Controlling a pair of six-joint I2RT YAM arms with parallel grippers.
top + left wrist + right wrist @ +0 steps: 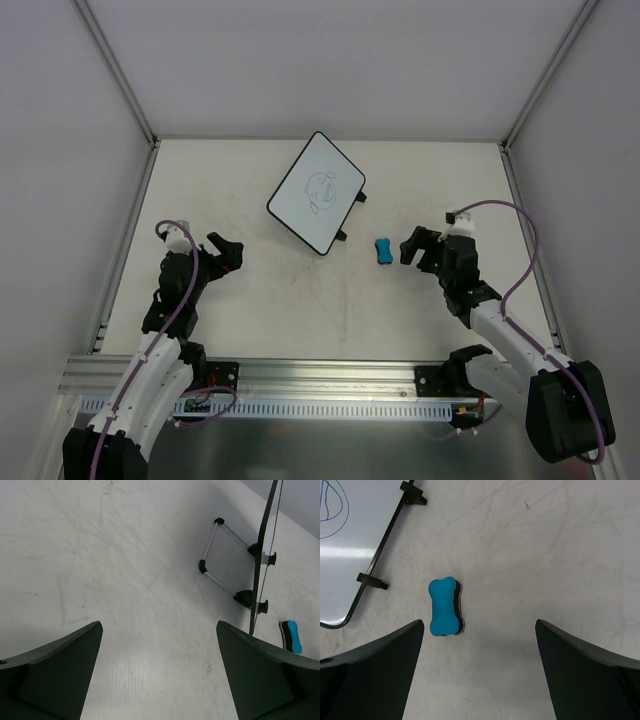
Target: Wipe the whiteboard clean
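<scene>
The blue bone-shaped eraser is beside the whiteboard. Next, my right gripper moves to the narrow middle (384, 251) (445, 607) of the eraser and closes there.
The whiteboard (316, 192) stands at the back middle of the table, turned diagonally, with a blue doodle on it and two black tabs on its right edge. Its corner shows in the right wrist view (355, 555). In the left wrist view it shows edge-on (260, 575), with a wire stand behind it. A blue bone-shaped eraser (383, 251) lies on the table just right of the board. My right gripper (412, 245) is open and empty, close to the right of the eraser (444, 607). My left gripper (228, 252) is open and empty, left of the board.
The table (300, 300) is a scuffed white surface with white walls on three sides and metal posts at the back corners. An aluminium rail (320, 375) with cables runs along the near edge by the arm bases.
</scene>
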